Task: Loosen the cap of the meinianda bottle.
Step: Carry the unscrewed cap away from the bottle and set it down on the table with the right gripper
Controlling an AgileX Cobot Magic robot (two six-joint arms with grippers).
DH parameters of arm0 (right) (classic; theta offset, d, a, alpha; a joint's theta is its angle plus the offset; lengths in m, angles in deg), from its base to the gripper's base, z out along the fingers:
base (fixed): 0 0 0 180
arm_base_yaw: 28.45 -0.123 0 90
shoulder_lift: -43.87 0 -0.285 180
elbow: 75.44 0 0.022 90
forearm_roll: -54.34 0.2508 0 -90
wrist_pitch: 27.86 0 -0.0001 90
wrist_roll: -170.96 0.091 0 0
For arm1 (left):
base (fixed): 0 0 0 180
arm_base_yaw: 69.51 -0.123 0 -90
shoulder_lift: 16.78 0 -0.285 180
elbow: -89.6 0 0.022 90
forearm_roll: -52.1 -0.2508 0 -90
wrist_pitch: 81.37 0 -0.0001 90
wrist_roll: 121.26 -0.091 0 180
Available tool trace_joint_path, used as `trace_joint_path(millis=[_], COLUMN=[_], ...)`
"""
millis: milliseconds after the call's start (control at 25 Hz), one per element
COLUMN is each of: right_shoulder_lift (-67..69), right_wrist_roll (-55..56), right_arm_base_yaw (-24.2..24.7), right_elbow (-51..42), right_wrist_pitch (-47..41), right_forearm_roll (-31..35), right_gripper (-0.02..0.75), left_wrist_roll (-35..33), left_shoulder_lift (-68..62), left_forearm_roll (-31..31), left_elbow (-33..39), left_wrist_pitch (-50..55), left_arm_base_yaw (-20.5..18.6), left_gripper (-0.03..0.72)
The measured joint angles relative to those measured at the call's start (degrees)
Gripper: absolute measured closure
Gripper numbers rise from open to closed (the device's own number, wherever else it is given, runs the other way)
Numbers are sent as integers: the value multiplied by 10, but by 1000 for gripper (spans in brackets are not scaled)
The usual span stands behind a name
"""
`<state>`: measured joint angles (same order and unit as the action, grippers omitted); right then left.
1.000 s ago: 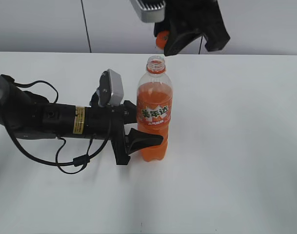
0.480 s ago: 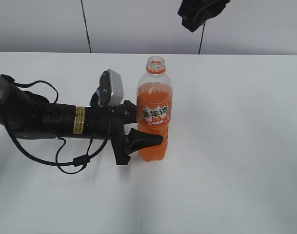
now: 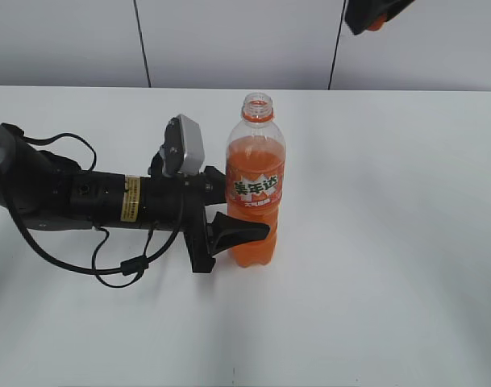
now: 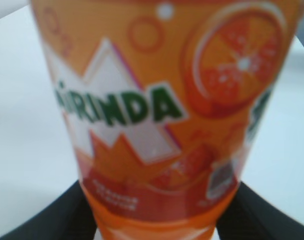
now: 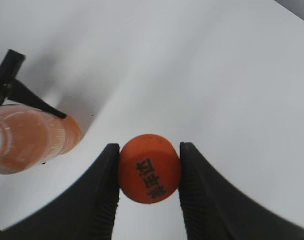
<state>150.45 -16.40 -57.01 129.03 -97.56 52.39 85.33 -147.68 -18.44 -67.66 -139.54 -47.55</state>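
Note:
My right gripper is going to release the orange cap, and I need to have it do so on the bare white table, across the bottle from my left gripper [image 3: 394, 225].
The meinianda bottle [image 3: 255, 181] stands upright mid-table, orange liquid inside, its mouth bare and without a cap. My left gripper [image 3: 241, 230] lies low on the table and is shut on the bottle's lower body; in the left wrist view the label [image 4: 156, 100] fills the frame with a black finger on either side. The orange cap [image 5: 149, 168] is pinched between my right gripper's [image 5: 149, 172] two black fingers, high above the table. In the exterior view that right gripper [image 3: 372, 14] shows only at the top edge, up and right of the bottle.
The white table [image 3: 390, 242] stretches around the bottle. The left arm's black body and cables [image 3: 92, 201] lie across the left half. A grey wall with dark seams [image 3: 140, 40] runs behind.
My right gripper has lifted away with the cap, moving up and to the right until it is almost out of the exterior view. The left gripper and bottle have stayed put.

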Motion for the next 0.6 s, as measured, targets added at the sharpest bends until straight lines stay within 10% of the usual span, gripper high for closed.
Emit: trace_joint_path(millis=[600], right_shoulder_lift=[-1], right_wrist_roll=[9], right_arm_base_yaw=[186], right_elbow=[-148], right_wrist_pitch=[27], right_forearm_roll=[38], right_gripper=[465], left_wrist_roll=[0], left_shoulder_lift=[0], left_forearm_roll=[0], left_elbow=[0], left_wrist_pitch=[0], left_arm_base_yaw=[0], left_gripper=[279])
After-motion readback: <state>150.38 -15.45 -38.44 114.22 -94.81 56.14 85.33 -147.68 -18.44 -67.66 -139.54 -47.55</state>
